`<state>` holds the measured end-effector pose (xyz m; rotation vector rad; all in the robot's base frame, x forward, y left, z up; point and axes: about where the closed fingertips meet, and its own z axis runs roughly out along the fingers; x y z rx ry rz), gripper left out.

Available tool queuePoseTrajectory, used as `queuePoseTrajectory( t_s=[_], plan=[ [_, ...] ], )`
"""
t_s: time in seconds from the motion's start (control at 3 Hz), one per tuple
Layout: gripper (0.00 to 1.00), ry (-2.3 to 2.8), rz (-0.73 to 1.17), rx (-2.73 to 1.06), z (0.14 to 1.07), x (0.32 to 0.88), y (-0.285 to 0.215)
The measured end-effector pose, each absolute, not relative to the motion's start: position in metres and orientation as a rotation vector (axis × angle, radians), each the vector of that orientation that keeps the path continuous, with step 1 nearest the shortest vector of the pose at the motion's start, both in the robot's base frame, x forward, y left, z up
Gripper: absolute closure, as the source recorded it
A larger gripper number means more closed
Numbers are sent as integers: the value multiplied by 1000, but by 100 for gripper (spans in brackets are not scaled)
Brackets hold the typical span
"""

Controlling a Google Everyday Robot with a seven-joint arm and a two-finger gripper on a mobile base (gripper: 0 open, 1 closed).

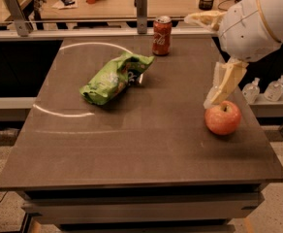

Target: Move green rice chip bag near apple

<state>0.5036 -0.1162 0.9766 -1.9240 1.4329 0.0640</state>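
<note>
The robot's gripper will next go to the green rice chip bag and close on the bag's back end (134,63), nearest the red soda can.
The green rice chip bag (113,77) lies crumpled on the dark table (132,149), left of centre towards the back. The apple (223,117) sits near the table's right edge, well apart from the bag. My gripper (220,92) hangs from the white arm at the upper right, just above and to the left of the apple. It holds nothing that I can see and is far to the right of the bag.
A red soda can (162,35) stands upright at the table's back edge, just behind the bag. Two small clear bottles (262,89) stand on a ledge right of the table. A wooden counter with cups lies behind a rail.
</note>
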Motion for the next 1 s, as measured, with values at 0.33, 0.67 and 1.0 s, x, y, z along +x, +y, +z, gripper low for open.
queuePoseTrajectory(
  t_s=[0.33,0.67,1.0],
  plan=[
    [0,1333,54,-1948,978,520,-92],
    [0,1234,29,-1970,976,549,-68],
    [0,1117,-24,-2039,969,575,-44]
  ],
)
